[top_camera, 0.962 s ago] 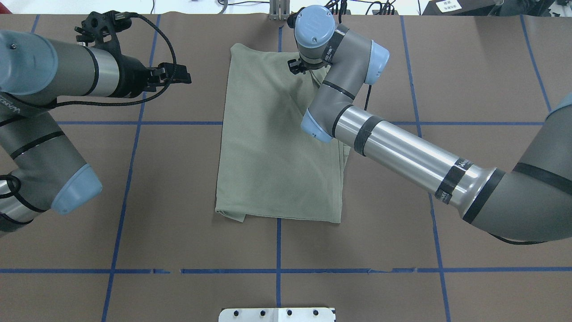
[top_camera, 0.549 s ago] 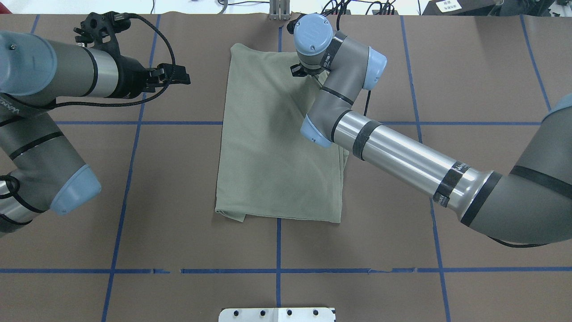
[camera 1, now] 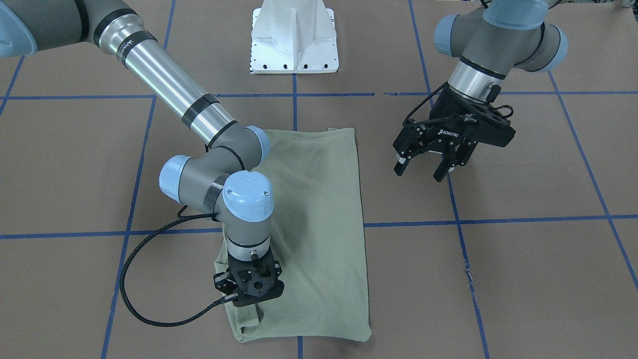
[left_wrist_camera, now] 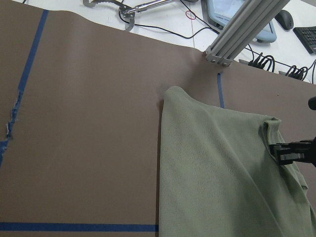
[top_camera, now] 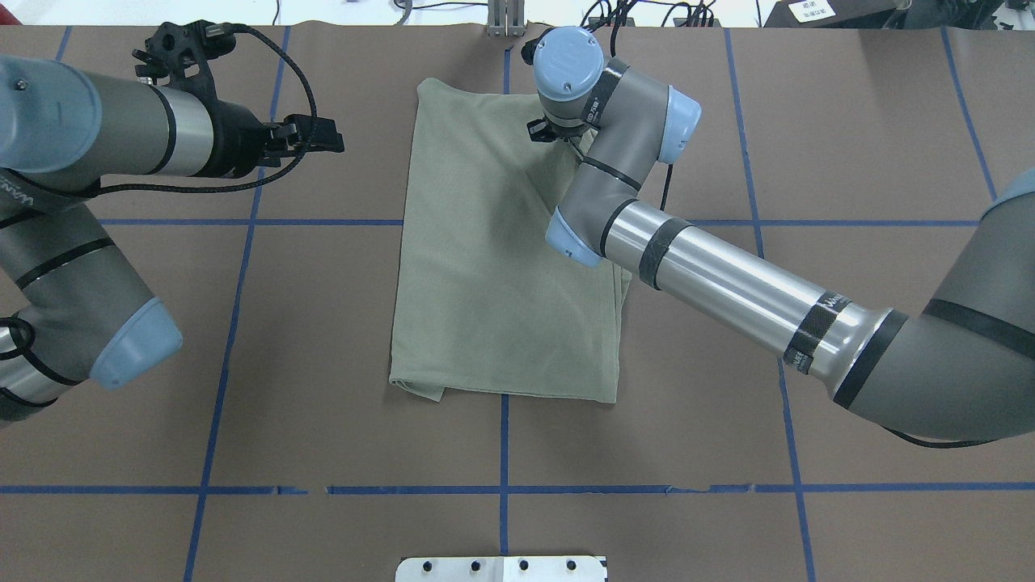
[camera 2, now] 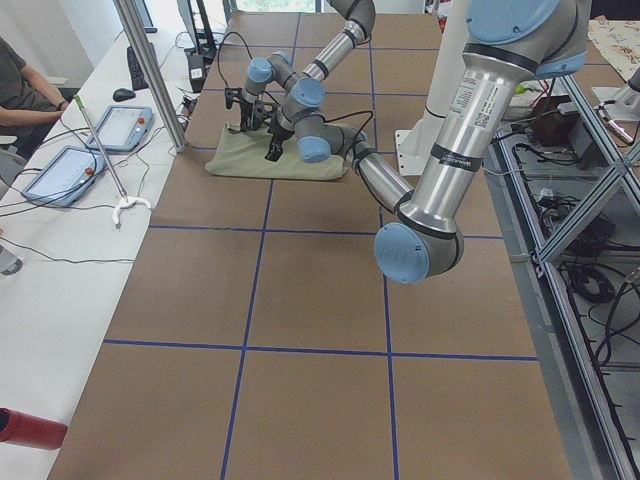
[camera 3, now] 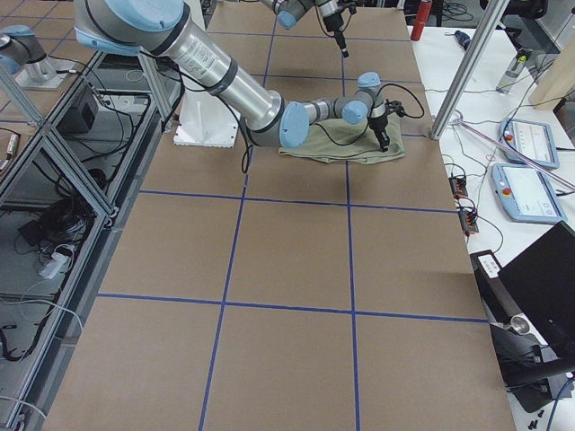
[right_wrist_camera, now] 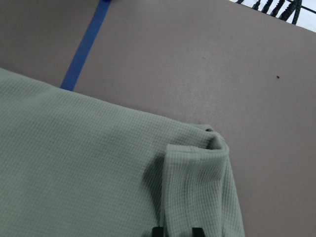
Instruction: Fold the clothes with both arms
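Observation:
The shirt's corner flap lies doubled inward under the nearly closed fingers of the robot's right gripper, so that gripper should pinch the flap's inner edge (right_wrist_camera: 165, 190) and pull the flap out.
The pale sage-green shirt (top_camera: 485, 267) lies folded into a long rectangle at the table's middle (camera 1: 324, 214). My right arm reaches across it, and the right gripper (camera 1: 251, 306) points straight down on the far right corner. The right wrist view shows the fingertips (right_wrist_camera: 158, 231) close together with a raised ribbed fold of the shirt (right_wrist_camera: 197, 168) between them. My left gripper (camera 1: 421, 172) hangs open above bare table, well left of the shirt (top_camera: 327, 136). The left wrist view shows the shirt's far edge (left_wrist_camera: 217, 177) and the right gripper (left_wrist_camera: 294, 152).
Blue tape lines divide the brown table cover (top_camera: 242, 364). The white pedestal base (camera 1: 294, 40) stands at the robot's side. An aluminium post (left_wrist_camera: 247, 24) rises at the far edge. A side table holds tablets (camera 2: 120, 125) next to a seated person (camera 2: 25, 80).
My right wrist has shifted slightly toward the robot's side over the shirt's far right corner. The left arm has barely moved.

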`<state>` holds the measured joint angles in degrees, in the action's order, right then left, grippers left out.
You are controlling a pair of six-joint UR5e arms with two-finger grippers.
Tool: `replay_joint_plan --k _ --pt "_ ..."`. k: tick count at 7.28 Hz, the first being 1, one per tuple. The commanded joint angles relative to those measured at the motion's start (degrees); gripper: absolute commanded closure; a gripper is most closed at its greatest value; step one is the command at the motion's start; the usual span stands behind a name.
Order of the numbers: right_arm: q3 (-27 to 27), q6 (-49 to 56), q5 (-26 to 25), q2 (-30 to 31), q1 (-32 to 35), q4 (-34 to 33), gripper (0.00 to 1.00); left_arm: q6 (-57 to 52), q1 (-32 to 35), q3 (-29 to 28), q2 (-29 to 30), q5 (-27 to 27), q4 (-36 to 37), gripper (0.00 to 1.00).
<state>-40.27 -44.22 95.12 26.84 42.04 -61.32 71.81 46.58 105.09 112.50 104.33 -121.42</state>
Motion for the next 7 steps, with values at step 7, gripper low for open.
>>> replay_joint_plan --k 7 --pt "-0.24 2.56 5.43 0.58 1.55 -0.03 0.64 0.00 -0.09 0.03 0.09 0.00 -0.13 0.00"
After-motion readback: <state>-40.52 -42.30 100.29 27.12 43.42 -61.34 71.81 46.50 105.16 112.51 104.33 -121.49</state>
